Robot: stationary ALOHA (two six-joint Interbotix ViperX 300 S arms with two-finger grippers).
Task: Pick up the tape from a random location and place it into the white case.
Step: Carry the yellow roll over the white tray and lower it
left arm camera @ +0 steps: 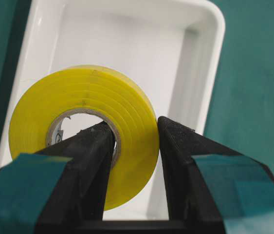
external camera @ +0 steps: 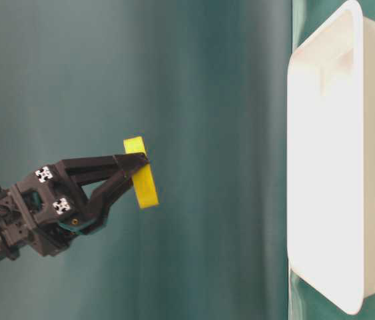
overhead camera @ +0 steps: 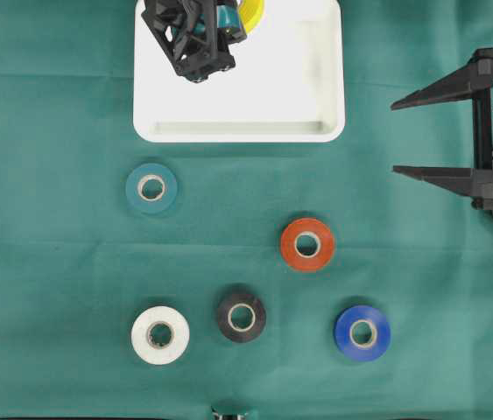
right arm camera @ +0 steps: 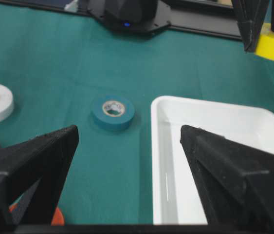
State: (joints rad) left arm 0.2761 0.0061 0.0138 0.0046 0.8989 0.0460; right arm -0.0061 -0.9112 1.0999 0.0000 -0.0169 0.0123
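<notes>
The robot's left gripper will release the yellow tape roll on the white case's bottom, near the middle (overhead camera: 227, 62) of the case. The tape roll is in the air above the case.
My left gripper (overhead camera: 228, 13) is shut on a yellow tape roll (left arm camera: 85, 124), one finger through its core and the other against its outer edge. It holds the yellow tape roll (external camera: 140, 172) in the air above the white case (overhead camera: 316, 114), clear of the case floor. The white case (left arm camera: 195, 73) lies below it in the left wrist view and holds nothing visible. My right gripper (overhead camera: 399, 138) stands open at the right of the table, beside the white case (right arm camera: 210, 146), with nothing between its fingers.
Several other tape rolls lie on the green cloth in front of the case: teal (overhead camera: 151, 187), orange (overhead camera: 307, 244), black (overhead camera: 241, 317), white (overhead camera: 159, 334) and blue (overhead camera: 362, 332).
</notes>
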